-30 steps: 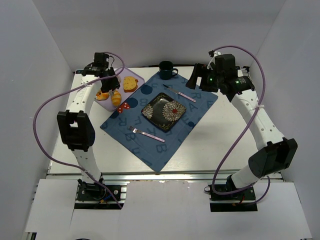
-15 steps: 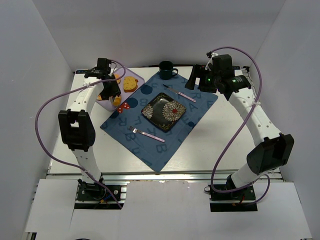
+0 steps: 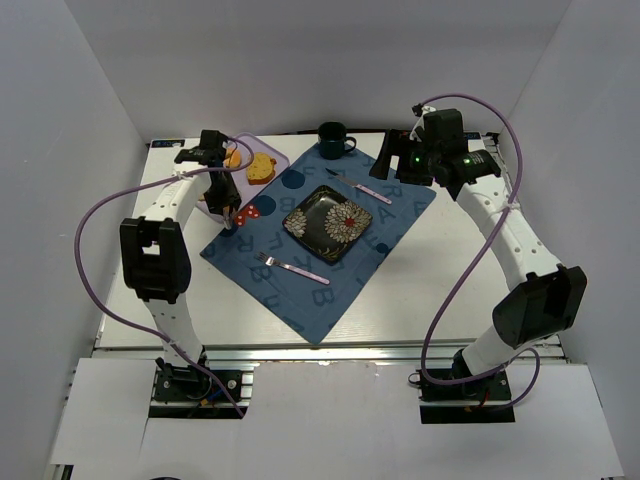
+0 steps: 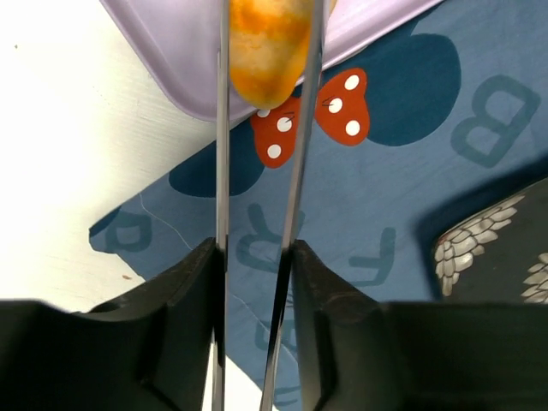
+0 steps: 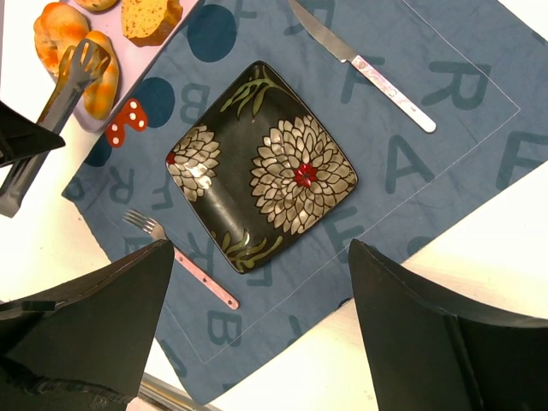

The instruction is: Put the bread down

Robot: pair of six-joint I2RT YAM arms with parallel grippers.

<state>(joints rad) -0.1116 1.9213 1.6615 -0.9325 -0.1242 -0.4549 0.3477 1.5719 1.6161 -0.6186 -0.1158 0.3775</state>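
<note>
Next, I release the orange bread roll with my left gripper on the big pale flower of the black flowered plate (image 3: 338, 231).
My left gripper (image 3: 224, 198) (image 4: 255, 248) is shut on metal tongs (image 4: 221, 163). The tongs' tips pinch an orange bread roll (image 4: 267, 43) over the near edge of the purple tray (image 4: 163, 51), just by the red dotted bow (image 4: 312, 116) printed on the blue placemat (image 4: 385, 188). In the right wrist view the tongs (image 5: 75, 73) sit on a roll (image 5: 101, 86), with a second roll (image 5: 58, 27) and a bread slice (image 5: 147, 17) on the tray. The black flowered plate (image 3: 328, 223) (image 5: 261, 163) lies empty. My right gripper (image 3: 395, 160) (image 5: 259, 248) is open, high above the mat.
A knife (image 3: 362, 188) lies behind the plate and a fork (image 3: 290, 266) in front of it on the placemat (image 3: 320, 290). A dark green mug (image 3: 333, 139) stands at the mat's back edge. White walls close the table's sides.
My left gripper with the tongs has moved from over the tray toward its near right edge, by the placemat. The right arm has shifted slightly.
</note>
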